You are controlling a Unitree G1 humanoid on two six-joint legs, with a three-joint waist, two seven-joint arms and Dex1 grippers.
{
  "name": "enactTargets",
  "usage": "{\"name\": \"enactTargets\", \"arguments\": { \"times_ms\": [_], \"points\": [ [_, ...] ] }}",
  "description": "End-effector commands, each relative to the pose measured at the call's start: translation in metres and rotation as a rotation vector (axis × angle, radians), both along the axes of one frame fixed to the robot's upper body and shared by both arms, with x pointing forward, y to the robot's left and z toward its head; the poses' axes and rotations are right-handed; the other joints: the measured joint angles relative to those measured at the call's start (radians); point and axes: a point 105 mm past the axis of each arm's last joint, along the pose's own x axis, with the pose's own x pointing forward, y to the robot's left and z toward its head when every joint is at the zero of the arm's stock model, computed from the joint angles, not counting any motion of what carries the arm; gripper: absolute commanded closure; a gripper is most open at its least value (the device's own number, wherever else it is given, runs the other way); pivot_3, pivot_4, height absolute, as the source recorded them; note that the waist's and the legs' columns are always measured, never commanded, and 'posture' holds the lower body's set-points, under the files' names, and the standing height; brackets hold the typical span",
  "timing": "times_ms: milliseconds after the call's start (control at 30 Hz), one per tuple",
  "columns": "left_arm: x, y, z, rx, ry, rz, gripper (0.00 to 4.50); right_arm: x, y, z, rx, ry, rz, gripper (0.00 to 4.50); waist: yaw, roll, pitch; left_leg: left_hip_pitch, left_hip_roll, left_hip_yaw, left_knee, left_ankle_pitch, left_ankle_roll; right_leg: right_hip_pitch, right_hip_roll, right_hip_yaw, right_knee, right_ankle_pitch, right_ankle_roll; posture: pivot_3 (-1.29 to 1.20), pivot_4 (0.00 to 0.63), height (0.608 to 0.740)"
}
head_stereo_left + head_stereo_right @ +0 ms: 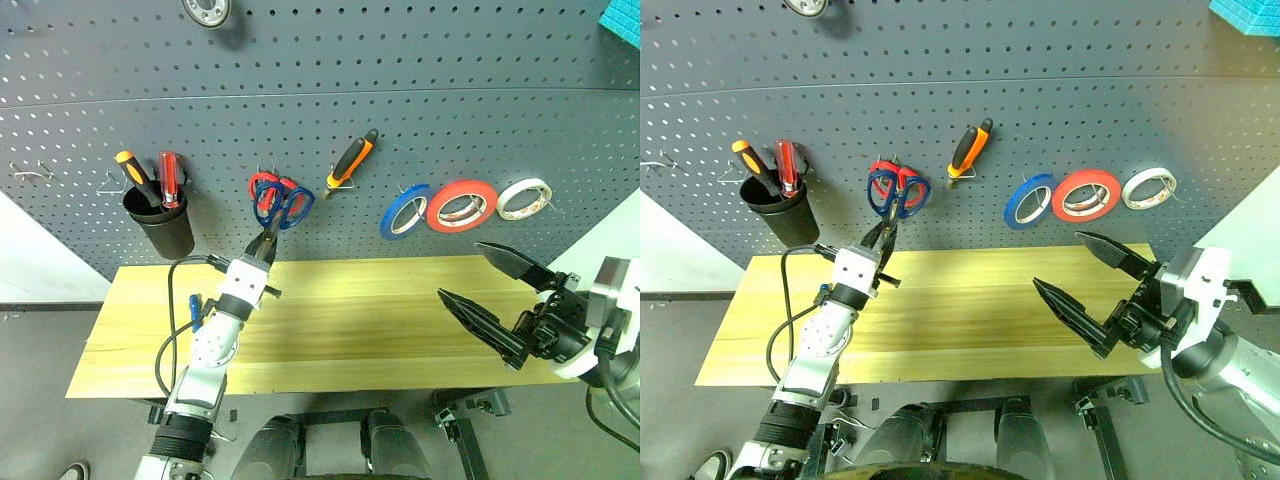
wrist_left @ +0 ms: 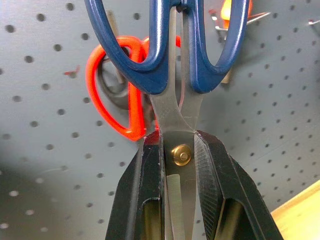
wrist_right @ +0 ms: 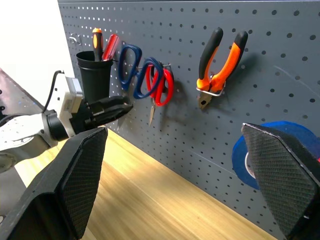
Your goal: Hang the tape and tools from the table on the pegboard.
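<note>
My left gripper has the dark-blue-handled scissors. It will let go of them hanging on the hook [image 1: 273,203] [image 2: 142,95] in front of the red-handled scissors.
My left gripper [image 1: 263,245] is shut on the steel blades of the dark-blue-handled scissors [image 1: 283,207], near the pivot [image 2: 181,155]. It holds them handles-up against the pegboard [image 1: 400,100], overlapping the hanging red-handled scissors [image 2: 107,85]. Whether a handle is over a hook I cannot tell. The orange-and-black pliers [image 1: 352,160] and the blue tape [image 1: 404,212] hang on the board. A small blue screwdriver [image 1: 196,308] lies on the table [image 1: 360,320], partly hidden behind my left arm. My right gripper [image 1: 459,269] stands open over the table's right end, holding nothing.
A black cup [image 1: 163,222] on the board holds an orange and a red screwdriver. A red-orange tape roll [image 1: 461,205] and a white roll [image 1: 524,198] hang right of the blue tape. Bare hooks [image 1: 30,172] sit at the board's far left.
</note>
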Motion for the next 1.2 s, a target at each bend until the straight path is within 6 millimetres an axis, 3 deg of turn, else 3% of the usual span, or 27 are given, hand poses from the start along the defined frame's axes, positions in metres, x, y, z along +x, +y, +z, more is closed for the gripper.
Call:
{"name": "enactTargets", "arguments": {
  "times_ms": [33,533,967,1200],
  "points": [
    [0.001,0.004,0.015,-0.025,-0.056,0.008,3.97,-0.003,0.005,0.007,-0.014,-0.036,0.022,0.00,0.000,0.000,0.000,0.000,0.000,0.000,0.000,0.000,0.000,0.000,0.000,0.000,0.000,0.000,0.000,-0.04,0.103,0.720],
    [0.013,-0.009,0.011,-0.048,-0.026,-0.033,3.97,-0.007,0.006,0.009,-0.022,-0.031,0.015,0.00,-0.001,0.000,0.000,0.000,0.000,0.000,0.000,0.000,0.001,0.000,0.000,0.000,-0.001,0.000,0.001,-0.06,0.114,0.720],
    [0.018,0.001,0.009,-0.030,-0.032,0.002,3.97,-0.009,0.004,0.011,-0.028,-0.027,0.013,0.00,-0.002,-0.001,0.000,-0.001,0.000,0.000,-0.001,-0.001,0.002,0.000,-0.001,0.000,-0.002,-0.001,0.002,-0.06,0.125,0.720],
    [0.031,0.010,0.001,-0.009,-0.022,0.045,3.97,-0.014,0.007,0.018,-0.030,-0.040,0.039,0.00,-0.001,-0.001,0.001,-0.001,0.000,0.000,-0.001,-0.002,0.002,0.000,-0.001,0.000,-0.003,-0.001,0.002,-0.07,0.127,0.720]
  ]
}}
